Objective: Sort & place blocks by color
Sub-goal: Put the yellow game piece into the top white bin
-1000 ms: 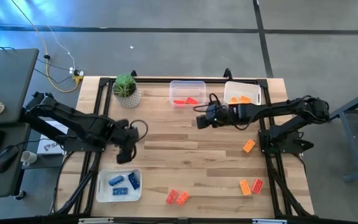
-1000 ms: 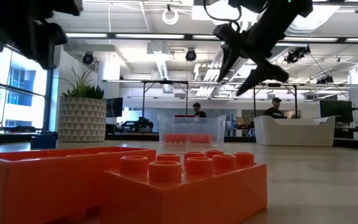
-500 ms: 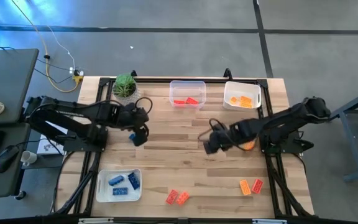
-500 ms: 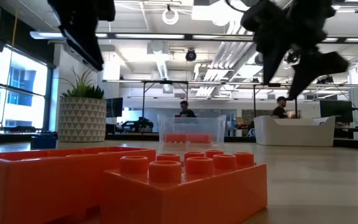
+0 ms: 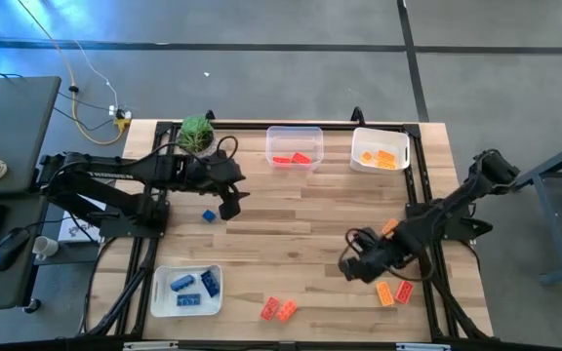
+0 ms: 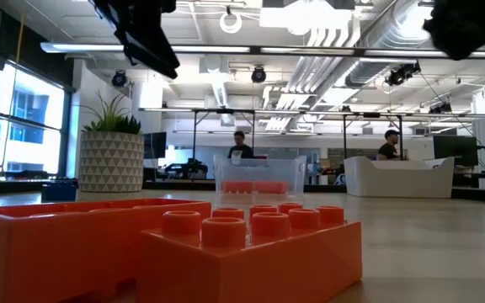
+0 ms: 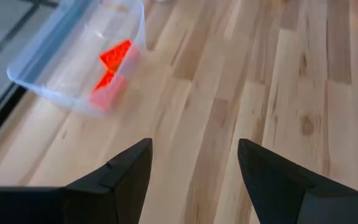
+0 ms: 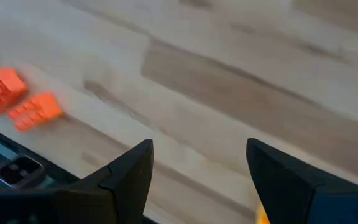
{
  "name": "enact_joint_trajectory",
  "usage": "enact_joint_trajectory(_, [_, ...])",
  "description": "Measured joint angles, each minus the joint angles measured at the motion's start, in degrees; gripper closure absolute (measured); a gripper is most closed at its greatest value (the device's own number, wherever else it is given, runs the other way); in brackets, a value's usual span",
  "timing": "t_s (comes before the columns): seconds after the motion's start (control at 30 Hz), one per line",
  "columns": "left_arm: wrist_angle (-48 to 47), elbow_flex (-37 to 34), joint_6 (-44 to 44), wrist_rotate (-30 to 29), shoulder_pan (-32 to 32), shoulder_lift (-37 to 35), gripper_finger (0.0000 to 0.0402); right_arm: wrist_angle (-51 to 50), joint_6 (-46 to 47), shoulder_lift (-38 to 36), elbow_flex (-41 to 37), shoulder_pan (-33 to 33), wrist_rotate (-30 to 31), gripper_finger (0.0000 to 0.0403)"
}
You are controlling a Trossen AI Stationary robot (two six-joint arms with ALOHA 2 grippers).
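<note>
Next, my right gripper closes on the long sides of the orange block [image 5: 384,293] [image 8: 261,216] that lies beside the single red block near the table's edge.
My left gripper [image 5: 230,205] hangs open over the table's left middle, just right of a lone blue block [image 5: 208,215] lying flat on the wood; nothing is between its fingers [image 7: 194,168]. My right gripper [image 5: 349,267] hangs open above bare wood toward the near right, its fingers [image 8: 197,174] holding nothing. Two red blocks [image 5: 279,310] lie by the near edge and show ahead of it [image 8: 20,99]. An orange block [image 5: 384,292] and a red block [image 5: 404,289] lie beside that gripper. Another orange block [image 5: 389,226] is partly hidden by the right arm.
A tray of blue blocks [image 5: 161,304] sits near left. A clear tray with red blocks [image 5: 294,133] and a tray with orange blocks [image 5: 380,137] stand at the far edge. A potted plant [image 5: 198,136] stands far left. Bare wood lies in the middle.
My left gripper has swung from beside the blue tray toward the far edge and the right, tipping up; the lone blue block now shows beside it. My right gripper has swept from beside the red tray toward the near edge and somewhat right. Both have stayed open.
</note>
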Motion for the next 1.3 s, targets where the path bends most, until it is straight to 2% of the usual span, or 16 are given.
enact_joint_trajectory(0.27, [3.39, 0.0, 1.2, 0.02, 1.79, 0.02, 0.0177, -4.83, 12.61, 0.0, 0.0, 8.5, 0.0, 0.016])
enact_joint_trajectory(0.47, [3.43, 0.0, 1.2, 0.04, 2.18, 0.02, 0.0177, -7.35, 19.95, 0.73, 0.0, 11.8, -0.01, 0.016])
enact_joint_trajectory(0.7, [3.43, 0.0, 1.1, 0.04, 2.18, 0.04, 0.0177, -6.35, 20.39, 6.52, -0.02, 12.54, -5.99, 0.016])
enact_joint_trajectory(1.3, [4.29, 0.0, 0.58, 0.08, 2.16, 0.04, 0.0177, -4.2, 21.39, 15.63, -0.02, 12.54, -8.27, 0.0165])
